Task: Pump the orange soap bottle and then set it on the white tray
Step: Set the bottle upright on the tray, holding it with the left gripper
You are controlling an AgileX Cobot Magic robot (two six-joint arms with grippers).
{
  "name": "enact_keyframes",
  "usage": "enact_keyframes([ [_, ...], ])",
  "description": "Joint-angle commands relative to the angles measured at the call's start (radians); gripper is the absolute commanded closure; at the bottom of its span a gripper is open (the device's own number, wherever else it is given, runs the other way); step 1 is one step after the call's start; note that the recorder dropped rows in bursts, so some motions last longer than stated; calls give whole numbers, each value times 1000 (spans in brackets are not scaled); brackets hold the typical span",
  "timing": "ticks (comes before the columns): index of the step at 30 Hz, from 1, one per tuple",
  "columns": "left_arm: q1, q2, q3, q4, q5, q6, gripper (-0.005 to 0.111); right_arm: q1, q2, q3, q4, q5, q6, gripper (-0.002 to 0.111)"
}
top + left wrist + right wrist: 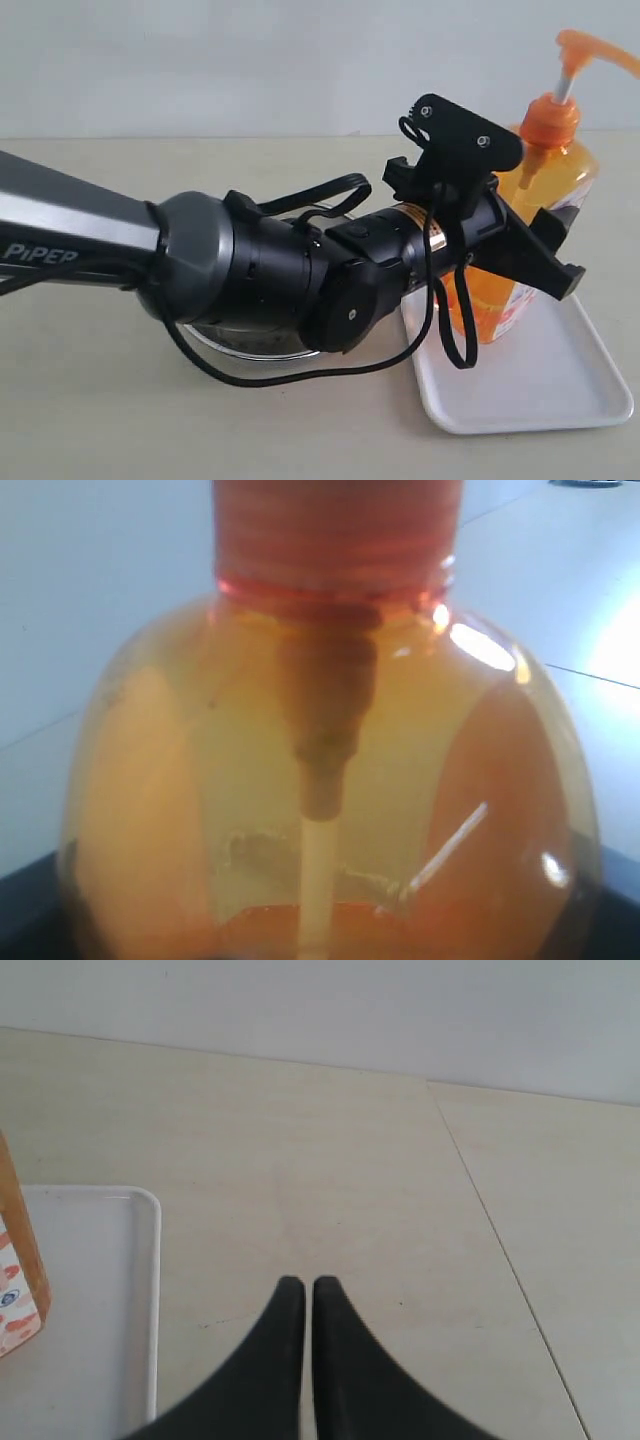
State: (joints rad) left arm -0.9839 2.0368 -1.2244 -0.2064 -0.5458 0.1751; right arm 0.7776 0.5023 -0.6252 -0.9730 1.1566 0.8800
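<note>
My left gripper needs to let go of the orange soap bottle on the white tray's half (480,340) nearest the steel bowl.
The orange soap bottle (565,175) is held just above the white tray (540,390), pump head up, spout pointing right. My left gripper (545,245) reaches in from the left and is shut on the bottle's body, one finger in front and one behind. In the left wrist view the translucent bottle (330,780) fills the frame, with its white tube visible inside. My right gripper (304,1285) is shut and holds nothing, hovering over bare table next to the tray (90,1290). The bottle's labelled edge (15,1260) shows there too.
A round steel bowl (250,345) sits on the table left of the tray, mostly hidden under my left arm. The arm's black cable (440,330) loops down in front of the bottle. A pale wall backs the beige table (350,1160).
</note>
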Motion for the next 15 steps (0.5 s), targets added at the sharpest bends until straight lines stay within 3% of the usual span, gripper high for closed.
enact_keyframes([
  [1,-3,-23,-18,12,-81,-7,102,0,-2,7,-2,-6,-6,109],
  [15,-3,11,-18,16,-83,-7,102,0,-2,7,-2,-6,-10,109],
])
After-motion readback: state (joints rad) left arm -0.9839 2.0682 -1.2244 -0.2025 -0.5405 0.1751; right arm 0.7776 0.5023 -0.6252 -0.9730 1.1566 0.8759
